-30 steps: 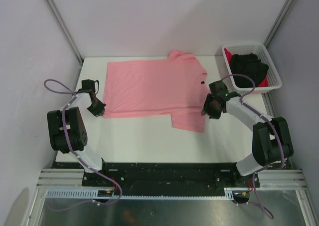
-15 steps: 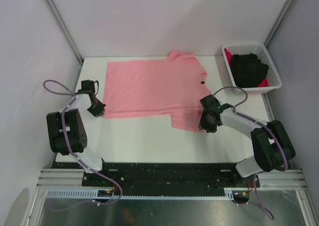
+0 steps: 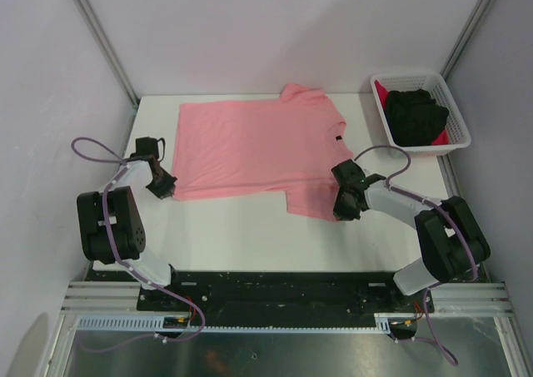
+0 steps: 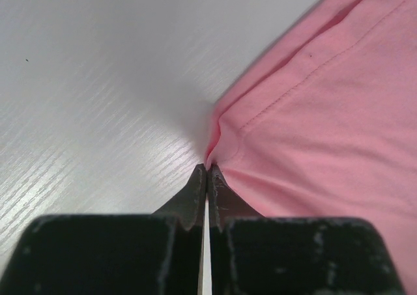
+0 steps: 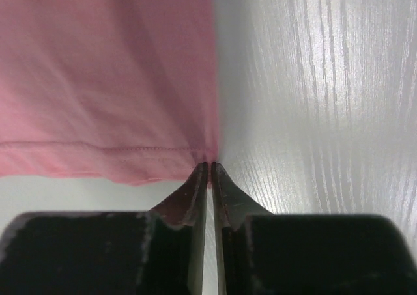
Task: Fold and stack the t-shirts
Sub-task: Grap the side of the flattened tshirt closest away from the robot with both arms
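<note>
The tip of the near hem corner is all that my left gripper pinches, so it should open and grab the t-shirt's near edge further in before folding (image 4: 240, 178).
The salmon-pink t-shirt (image 3: 258, 148) lies flat on the white table, neck and dark label to the right. My left gripper (image 3: 166, 190) is shut on its near left hem corner; in the left wrist view the pink hem (image 4: 306, 112) bunches at the tips of the gripper (image 4: 208, 171). My right gripper (image 3: 340, 213) is shut on the near sleeve corner; in the right wrist view the sleeve hem (image 5: 111, 112) is pinched at the tips of the gripper (image 5: 208, 168). The black t-shirt (image 3: 419, 115) lies on the bright red one (image 3: 454, 134) in the basket.
The white lattice basket (image 3: 401, 79) stands at the far right corner of the white table (image 3: 241, 235). Grey walls and metal posts ring the table. A purple cable loops beside each arm.
My right gripper has moved down and left from beside the shirt's right edge to the near sleeve corner and has shut on it. My left gripper has stayed at the hem corner.
</note>
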